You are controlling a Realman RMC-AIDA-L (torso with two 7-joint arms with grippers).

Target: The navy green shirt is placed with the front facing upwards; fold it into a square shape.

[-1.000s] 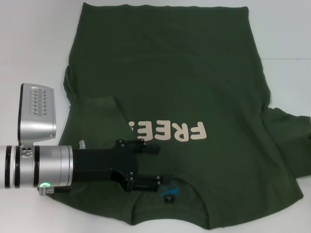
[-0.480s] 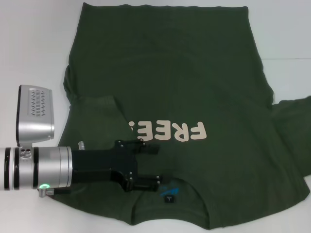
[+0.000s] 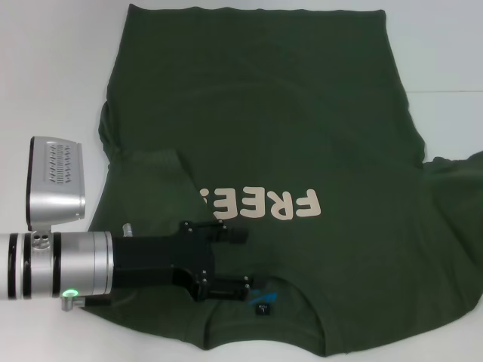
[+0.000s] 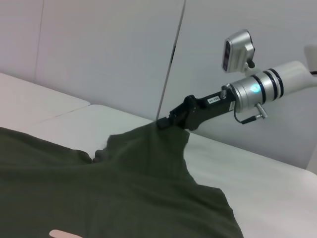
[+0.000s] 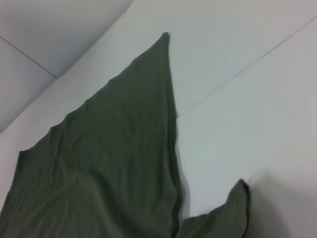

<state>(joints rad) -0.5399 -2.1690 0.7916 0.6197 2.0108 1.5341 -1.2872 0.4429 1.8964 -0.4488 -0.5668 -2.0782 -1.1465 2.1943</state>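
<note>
Next, I let go of the sleeve tip with my right gripper on the shirt's front, just beyond the F [image 3: 349, 151] of the "FREE" letters.
The navy green shirt [image 3: 302, 121] lies front up on the white table, with cream "FREE" letters [image 3: 260, 204] and a small neck label [image 3: 262, 308] near me. Its left sleeve [image 3: 147, 181] is folded inward over the body. My left gripper [image 3: 240, 260] hovers open just over the collar area, with nothing between its fingers. In the left wrist view my right gripper [image 4: 162, 123] is shut on the tip of the right sleeve [image 4: 148, 144] and holds it raised off the table. The head view shows that sleeve [image 3: 456, 177] running off the right edge; the right gripper is outside that view.
White table [image 3: 45, 68] surrounds the shirt on the left, far and right sides. A seam line crosses the tabletop [image 5: 247, 64]. A pale wall [image 4: 99, 49] stands behind the table in the left wrist view.
The right sleeve has risen and stretched toward the right edge of the head view. My left arm has sunk slightly toward the near edge.
</note>
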